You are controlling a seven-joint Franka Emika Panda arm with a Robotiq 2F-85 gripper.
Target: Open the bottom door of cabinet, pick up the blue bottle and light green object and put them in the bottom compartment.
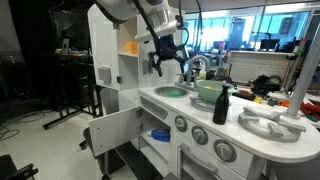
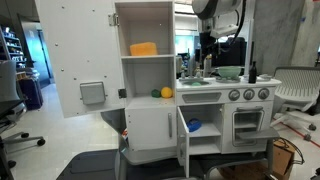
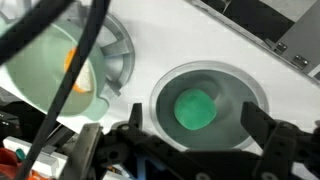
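Observation:
The gripper I have should next move down into the round sink bowl and close on the middle of the light green object (image 1: 174, 92) (image 3: 195, 109).
The light green object (image 3: 195, 108) lies in the round sink bowl (image 3: 250, 85) of the toy kitchen. My gripper (image 3: 196, 120) hangs above it, open, with one finger on each side and nothing held. In an exterior view the gripper (image 1: 165, 58) is above the sink (image 1: 170, 92). The blue bottle (image 1: 160, 134) lies in the bottom compartment, also seen in the other exterior view (image 2: 194, 126). The bottom door (image 1: 110, 130) stands open.
A pale green bowl (image 1: 208, 90) and a black bottle (image 1: 220, 104) stand on the counter beside the sink, with a faucet (image 1: 195, 65) behind. A yellow block (image 2: 143, 49) sits on the upper shelf. The upper door (image 2: 85, 60) is swung open.

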